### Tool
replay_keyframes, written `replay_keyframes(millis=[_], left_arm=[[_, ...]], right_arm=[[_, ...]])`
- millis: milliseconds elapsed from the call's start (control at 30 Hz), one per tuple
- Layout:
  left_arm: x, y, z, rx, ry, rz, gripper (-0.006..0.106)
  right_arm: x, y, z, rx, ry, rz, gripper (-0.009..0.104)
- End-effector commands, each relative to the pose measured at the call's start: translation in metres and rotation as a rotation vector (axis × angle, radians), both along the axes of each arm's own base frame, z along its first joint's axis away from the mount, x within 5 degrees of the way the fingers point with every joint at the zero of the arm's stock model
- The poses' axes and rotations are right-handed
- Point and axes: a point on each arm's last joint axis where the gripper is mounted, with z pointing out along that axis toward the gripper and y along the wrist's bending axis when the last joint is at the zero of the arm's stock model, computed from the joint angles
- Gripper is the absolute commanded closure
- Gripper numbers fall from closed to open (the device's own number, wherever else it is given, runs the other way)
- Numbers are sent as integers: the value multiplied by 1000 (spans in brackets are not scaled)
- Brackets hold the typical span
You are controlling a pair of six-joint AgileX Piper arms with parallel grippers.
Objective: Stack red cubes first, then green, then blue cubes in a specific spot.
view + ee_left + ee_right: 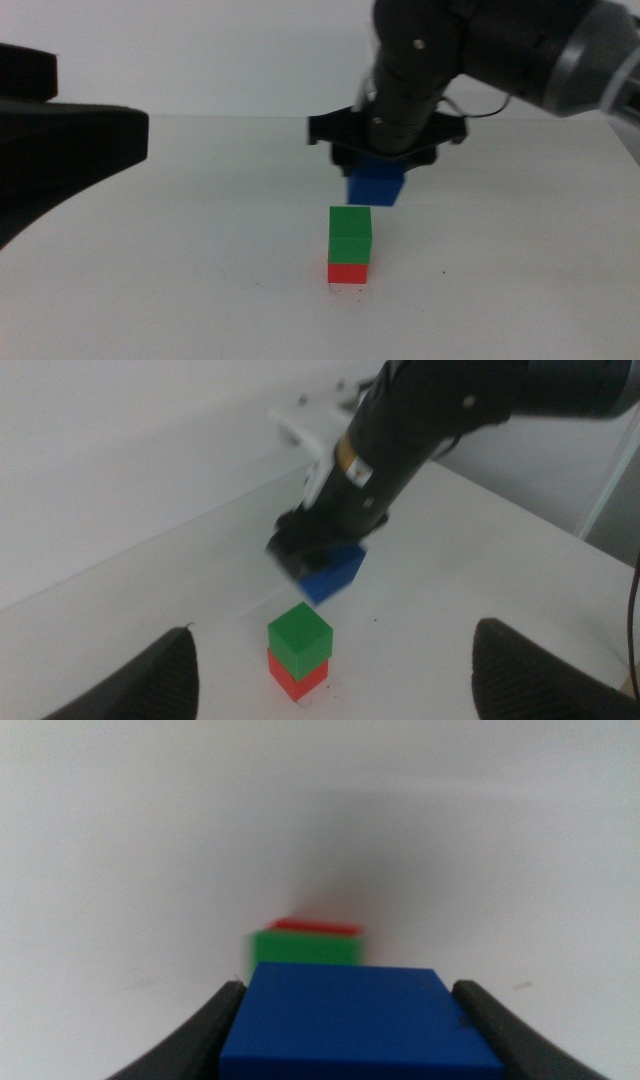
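Note:
My right gripper has the blue cube. It will let go of it on top of the green cube (351, 220) (306, 952), squarely above the red cube.
The green cube (350, 236) sits on top of the red cube (348, 272) on the white table, forming a short stack near the middle. My right gripper (380, 172) hangs just above and slightly behind that stack, shut on the blue cube (376, 184). In the right wrist view the blue cube (360, 1023) fills the space between both jaws, with the green cube (305, 948) and a sliver of the red cube (318, 926) beyond it. The left wrist view shows the stack's green cube (299, 635) on the red cube (297, 675), the blue cube (335, 572) above. My left gripper (330, 680) is open, off to the left.
The left arm's dark body (60, 150) fills the left side of the middle view. The right arm (470, 50) comes in from the upper right. The white table's far edge (200, 116) runs behind the stack.

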Motion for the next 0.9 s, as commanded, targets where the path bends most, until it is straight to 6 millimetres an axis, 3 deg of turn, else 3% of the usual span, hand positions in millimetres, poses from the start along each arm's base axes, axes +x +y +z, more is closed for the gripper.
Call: replay_keyframes(millis=[0, 167, 700, 867], left_arm=[[1, 0, 2, -19, -22, 5, 7], [1, 0, 3, -26, -29, 6, 7], [1, 0, 3, -28, -31, 6, 7], [1, 0, 4, -31, -34, 6, 7]], right_arm=[[1, 7, -2, 18, 15, -26, 93], [8, 23, -16, 0, 21, -15, 93], [19, 31, -49, -76, 54, -23, 93], [20, 32, -55, -86, 64, -22, 85]])
